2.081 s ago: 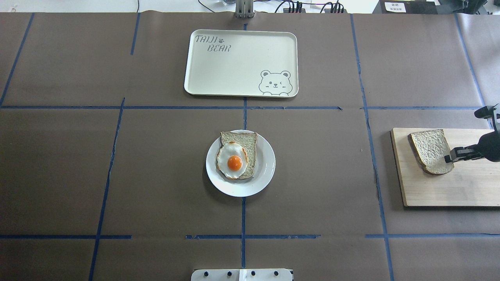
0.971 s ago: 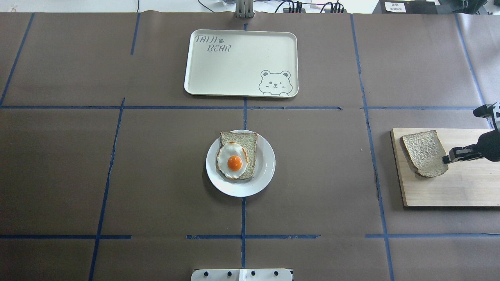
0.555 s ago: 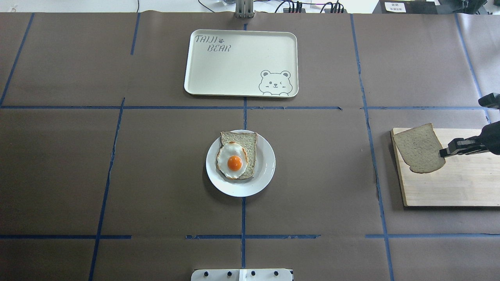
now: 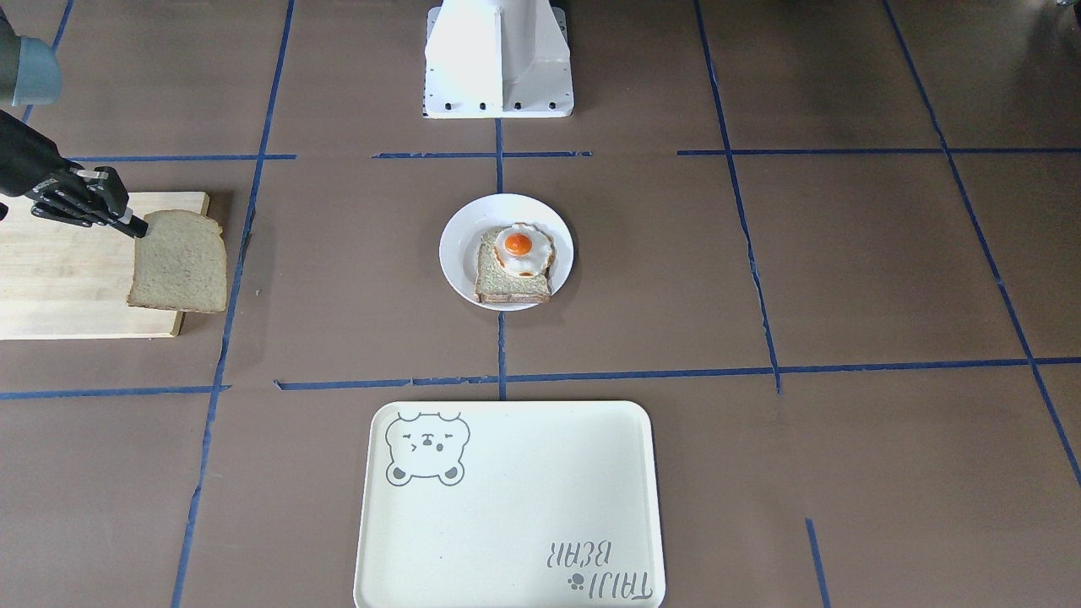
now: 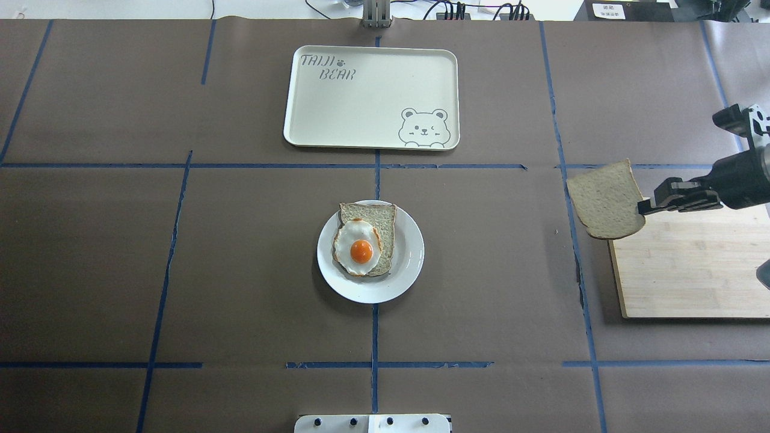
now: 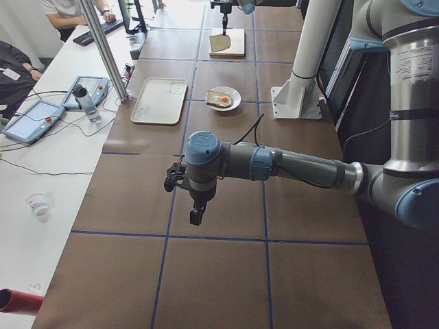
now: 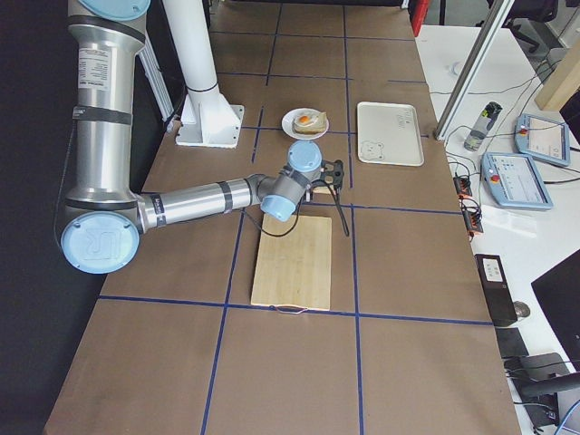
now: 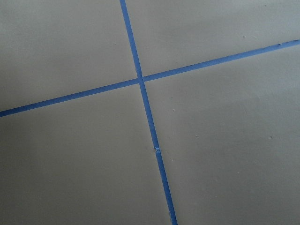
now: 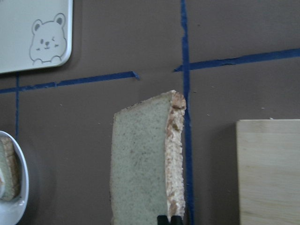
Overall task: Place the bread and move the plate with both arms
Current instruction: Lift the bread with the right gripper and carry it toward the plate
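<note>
The robot's right gripper will release the bread, now held over the wooden board's edge, on top of the fried egg on the white plate (image 4: pixel 514 257).
My right gripper (image 5: pixel 641 209) is shut on the edge of the bread (image 5: pixel 606 199), a pale tan slice with a brown crust. It holds the slice in the air over the left edge of the wooden board (image 5: pixel 692 270). The slice also shows in the front view (image 4: pixel 179 262) and the right wrist view (image 9: pixel 143 164). The white plate (image 5: pixel 409 267) sits mid-table and bears another slice with a fried egg (image 5: pixel 360 245). My left gripper (image 6: pixel 196 216) shows only in the exterior left view, hanging over bare table far from the plate; I cannot tell if it is open or shut.
A cream tray with a bear print (image 5: pixel 361 102) lies beyond the plate at the far middle. The white pedestal (image 4: pixel 498 59) stands at the robot's side. Blue tape lines cross the brown table cover.
My right gripper has lifted the bread off the board and carried it left and towards the far side, off the board's left edge. The plate has not moved.
</note>
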{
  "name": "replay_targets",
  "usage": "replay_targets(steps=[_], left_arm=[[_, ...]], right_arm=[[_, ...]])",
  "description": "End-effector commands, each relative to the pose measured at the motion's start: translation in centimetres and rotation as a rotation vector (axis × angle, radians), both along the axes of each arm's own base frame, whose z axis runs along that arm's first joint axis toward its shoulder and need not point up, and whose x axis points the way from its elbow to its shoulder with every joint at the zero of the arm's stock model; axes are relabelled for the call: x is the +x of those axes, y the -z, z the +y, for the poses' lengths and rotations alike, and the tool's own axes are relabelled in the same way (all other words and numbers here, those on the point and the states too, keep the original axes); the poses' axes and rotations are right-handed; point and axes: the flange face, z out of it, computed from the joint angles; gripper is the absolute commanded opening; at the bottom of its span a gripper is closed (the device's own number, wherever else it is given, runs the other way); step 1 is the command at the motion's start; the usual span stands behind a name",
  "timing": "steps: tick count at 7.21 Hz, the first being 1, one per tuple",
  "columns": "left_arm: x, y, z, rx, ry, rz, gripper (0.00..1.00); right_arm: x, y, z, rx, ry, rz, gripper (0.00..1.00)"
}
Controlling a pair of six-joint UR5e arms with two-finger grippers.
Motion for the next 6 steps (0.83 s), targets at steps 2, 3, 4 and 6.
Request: replay_targets(steps=[2,3,4,6], left_arm=[[0.0,0.0,0.0,0.001,0.000,0.000,1.00],[0.0,0.0,0.0,0.000,0.000,0.002,1.00],[0.1,0.1,0.0,-0.001,-0.002,0.020,1.00],[0.2,0.0,0.0,-0.002,-0.003,0.023,1.00]], right_arm=[[-9.0,11.9,-1.8,-0.057,0.002,-0.134,0.00],[-12.5,15.9,-1.9,-0.049,-0.010,-0.147,0.00],[-17.8,19.0,0.0,-0.049,-0.043,-0.166,0.00],[-26.2,22.0,4.9,-0.023,-0.115,-0.175,0.00]])
